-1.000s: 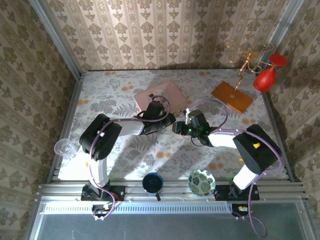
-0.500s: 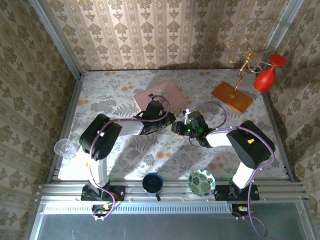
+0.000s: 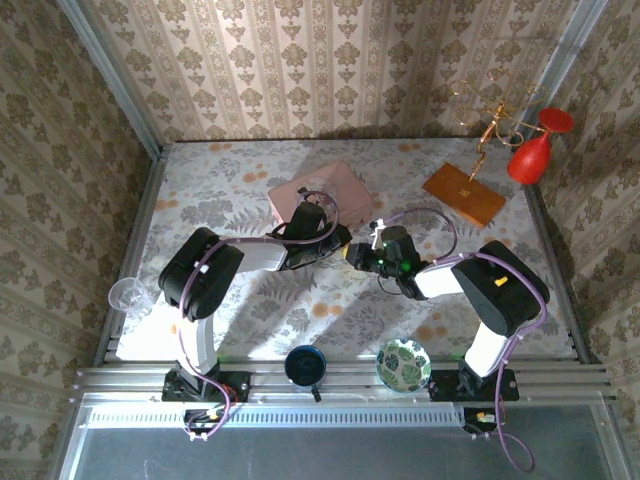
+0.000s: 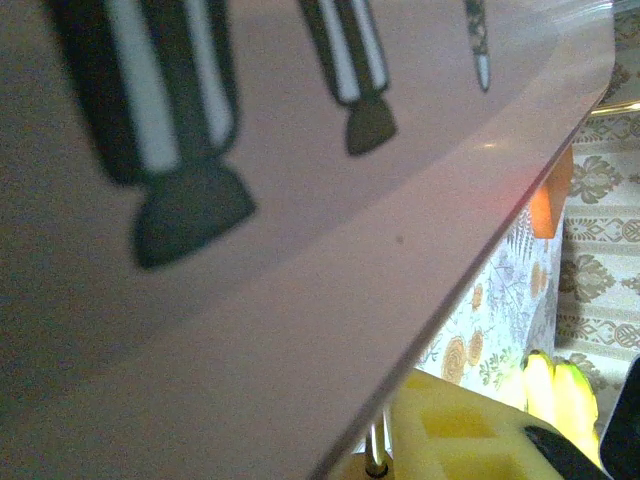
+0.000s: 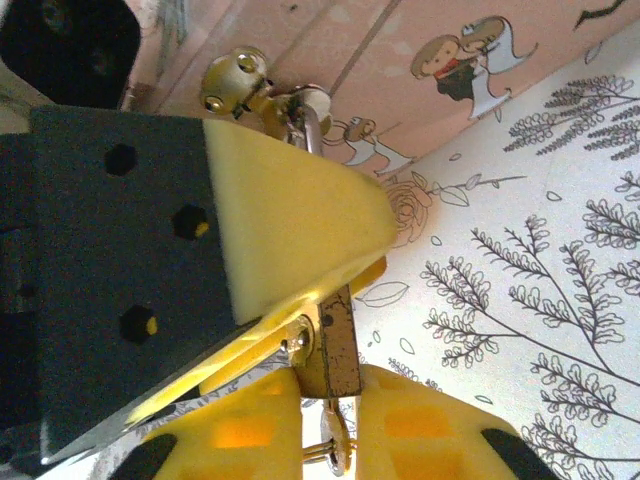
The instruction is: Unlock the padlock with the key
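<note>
My right gripper will open, back away and pinch the key itself (image 5: 336,438) below the padlock, because the padlock's lower end holds its fingers apart around the key.
The brass padlock (image 5: 337,345) shows edge-on, pinched between the pale yellow fingers (image 5: 290,220) of my left gripper (image 5: 352,278), which is shut on it. A silvery shackle loop (image 5: 312,122) pokes out beside the gold clasp knob (image 5: 235,78) of the pink box (image 5: 420,60). The key (image 5: 335,447) hangs under the padlock with its ring, and my right gripper (image 5: 335,425) is shut around it, its pads against the padlock's lower corners. From above, both grippers (image 3: 338,243) (image 3: 360,252) meet at the pink box's (image 3: 320,190) front edge. The box lid (image 4: 250,250) looms close in the left wrist view, with the shackle (image 4: 375,452) below it.
A gold wire stand on a wooden base (image 3: 463,193) and a red glass (image 3: 530,150) stand at the back right. A clear cup (image 3: 125,295) sits at the left edge. A dark cup (image 3: 304,364) and a green patterned bowl (image 3: 403,363) sit on the near rail.
My right gripper has stayed almost in place, turning slightly, and its fingers have closed in. The left arm has held still.
</note>
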`<state>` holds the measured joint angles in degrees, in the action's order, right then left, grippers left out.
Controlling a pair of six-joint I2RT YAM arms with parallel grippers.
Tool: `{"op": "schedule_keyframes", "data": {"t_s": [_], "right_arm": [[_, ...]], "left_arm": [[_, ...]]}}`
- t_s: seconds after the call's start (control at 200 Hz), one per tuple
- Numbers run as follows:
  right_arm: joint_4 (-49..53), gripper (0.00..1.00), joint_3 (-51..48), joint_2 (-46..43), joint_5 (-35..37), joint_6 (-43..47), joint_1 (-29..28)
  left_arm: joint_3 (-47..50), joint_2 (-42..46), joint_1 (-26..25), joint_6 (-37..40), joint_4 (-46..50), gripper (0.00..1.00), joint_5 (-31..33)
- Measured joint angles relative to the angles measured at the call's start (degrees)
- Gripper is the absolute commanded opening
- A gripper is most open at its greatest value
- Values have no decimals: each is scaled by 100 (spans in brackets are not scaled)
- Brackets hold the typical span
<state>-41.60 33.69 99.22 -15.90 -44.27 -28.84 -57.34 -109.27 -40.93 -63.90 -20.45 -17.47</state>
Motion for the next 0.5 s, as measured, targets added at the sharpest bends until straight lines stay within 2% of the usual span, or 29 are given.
{"op": "schedule_keyframes", "data": {"t_s": [0.155,0.5], "right_arm": [[-625,0,-166,197,-299,-437,120],[-2868,0,-387,1263,-1143,-2087,498]], "left_arm": [[74,0,-2,-9,-179,0,-26],[323,0,59,-109,-767,0,9]]}}
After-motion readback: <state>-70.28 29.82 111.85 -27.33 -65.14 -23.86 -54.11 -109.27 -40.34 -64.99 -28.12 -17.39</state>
